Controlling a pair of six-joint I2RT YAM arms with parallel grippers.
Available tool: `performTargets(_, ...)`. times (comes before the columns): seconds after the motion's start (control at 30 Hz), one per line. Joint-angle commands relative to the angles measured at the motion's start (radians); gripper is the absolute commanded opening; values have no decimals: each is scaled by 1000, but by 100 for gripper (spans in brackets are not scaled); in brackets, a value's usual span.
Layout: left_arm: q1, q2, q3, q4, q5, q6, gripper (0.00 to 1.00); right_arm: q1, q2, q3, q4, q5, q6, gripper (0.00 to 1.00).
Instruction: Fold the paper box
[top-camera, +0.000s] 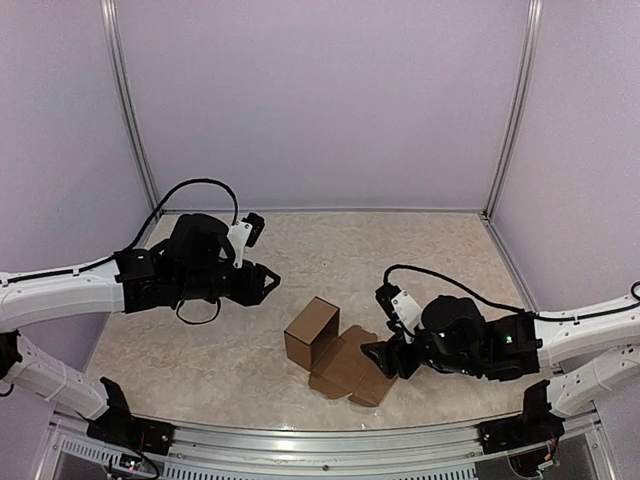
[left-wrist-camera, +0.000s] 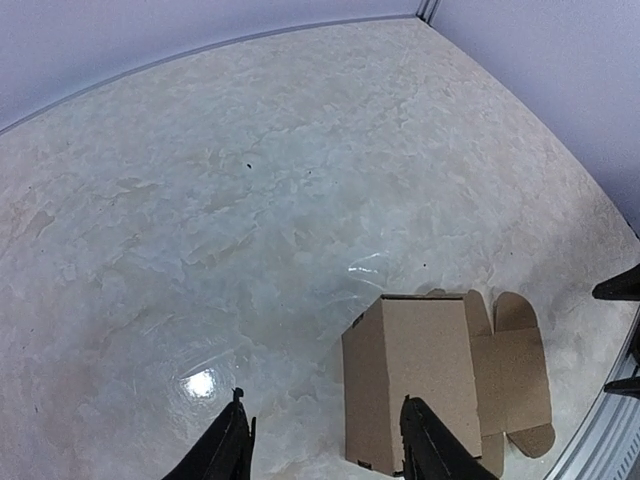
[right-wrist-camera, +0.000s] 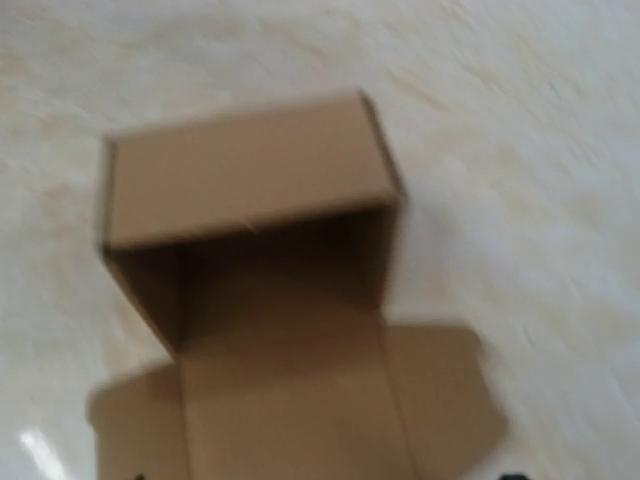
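The end flap's outer edge (top-camera: 387, 390), the part of the paper box farthest from its opening, will be gripped by my right gripper to lift the lid.
The paper box (top-camera: 312, 332) is brown cardboard, partly folded: a squarish carton body stands on the table with its open side facing right, and its flaps (top-camera: 352, 376) lie flat in front of the opening. It also shows in the left wrist view (left-wrist-camera: 415, 365) and, blurred, in the right wrist view (right-wrist-camera: 250, 170). My left gripper (top-camera: 270, 281) is open and empty, held above the table to the upper left of the box (left-wrist-camera: 322, 398). My right gripper (top-camera: 373, 352) is low at the right edge of the flaps, facing the opening; only its fingertips show, wide apart (right-wrist-camera: 325, 476).
The tabletop (top-camera: 400, 250) is pale marbled stone, closed in by lilac walls at the back and sides. A metal rail (top-camera: 330, 440) runs along the near edge. Black cables loop over both arms.
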Motion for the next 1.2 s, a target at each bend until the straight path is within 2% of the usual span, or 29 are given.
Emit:
performTargets(0.0,-23,51,49,-37,44,55,49,-36,-96,10,-347,13,278,77)
performTargets(0.17,-39,103,69,-27,90,88,50,-104,-175,-8,-488,-106,512,77)
performTargets(0.3,-38,147,70,2,168,96,50,-184,-231,-74,-489,-258,669,76)
performTargets(0.4,-39,177,67,34,218,97,50,-216,-268,-143,-415,-358,751,73)
performTargets(0.63,-32,240,71,79,253,84,50,-243,-311,-284,-235,-467,897,68)
performTargets(0.97,-5,294,32,143,296,38,50,-250,-180,-385,55,-500,1012,60)
performTargets(1.17,-1,319,10,176,314,19,49,-254,-89,-421,175,-500,1052,55)
